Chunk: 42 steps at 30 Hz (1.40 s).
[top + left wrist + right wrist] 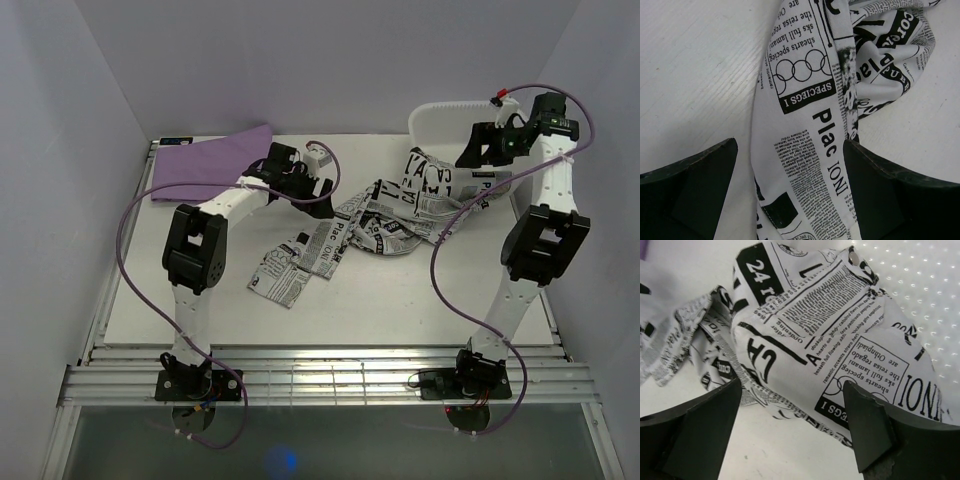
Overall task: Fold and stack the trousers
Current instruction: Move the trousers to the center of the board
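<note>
The trouser leg's far edge (307, 235) (764, 189), beside the black printed patch near the leg end, is the next thing that I will close my left gripper on.
The trousers (385, 215), white with black newspaper print, lie crumpled across the table, from the white bin at the back right down to a leg end near the middle left. My left gripper (316, 190) is open just above the trouser leg. In the left wrist view the leg (810, 125) runs between its two dark fingers, and the gripper (791, 145) holds nothing. My right gripper (476, 152) is open over the waist end by the bin. In the right wrist view the bunched fabric (825, 340) lies just ahead of the spread gripper (792, 385).
A plain purple folded cloth (205, 165) lies at the back left of the table. A white plastic bin (450, 112) stands at the back right, with part of the trousers draped against it; its dotted surface shows in the right wrist view (920, 280). Walls enclose three sides.
</note>
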### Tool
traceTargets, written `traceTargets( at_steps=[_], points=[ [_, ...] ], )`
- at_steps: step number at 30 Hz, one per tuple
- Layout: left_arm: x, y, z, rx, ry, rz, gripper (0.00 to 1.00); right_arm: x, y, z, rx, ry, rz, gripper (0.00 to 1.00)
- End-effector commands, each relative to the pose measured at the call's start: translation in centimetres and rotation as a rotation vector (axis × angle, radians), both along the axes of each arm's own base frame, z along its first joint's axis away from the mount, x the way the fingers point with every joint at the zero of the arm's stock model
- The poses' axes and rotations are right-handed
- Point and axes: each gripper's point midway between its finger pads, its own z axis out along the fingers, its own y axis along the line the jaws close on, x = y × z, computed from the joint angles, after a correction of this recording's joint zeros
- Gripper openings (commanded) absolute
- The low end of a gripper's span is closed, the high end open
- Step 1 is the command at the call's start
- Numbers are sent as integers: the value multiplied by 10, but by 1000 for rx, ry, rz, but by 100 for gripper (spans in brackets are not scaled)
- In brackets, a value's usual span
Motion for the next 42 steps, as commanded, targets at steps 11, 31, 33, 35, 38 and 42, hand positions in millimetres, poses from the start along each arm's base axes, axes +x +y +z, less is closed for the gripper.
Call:
traceTargets(
  at_steps=[11, 31, 33, 35, 38, 42],
  points=[
    [7, -9, -10, 59, -17, 28, 98, 10, -14, -44, -355, -21, 110, 45],
    [8, -8, -46, 92, 67, 70, 98, 28, 10, 127, -274, -516, -5, 8],
    [8, -7, -47, 95, 71, 74, 98, 24, 13, 154, -257, -604, -42, 8],
    [9, -7, -47, 96, 68, 80, 98, 15, 17, 190, -237, -737, -81, 8],
    [10, -6, -47, 98, 67, 87, 98, -1, 28, 231, -194, -860, -92, 8],
    [2, -4, -54, 102, 83, 73, 98, -43, 63, 257, -163, -908, -33, 8]
  ],
)
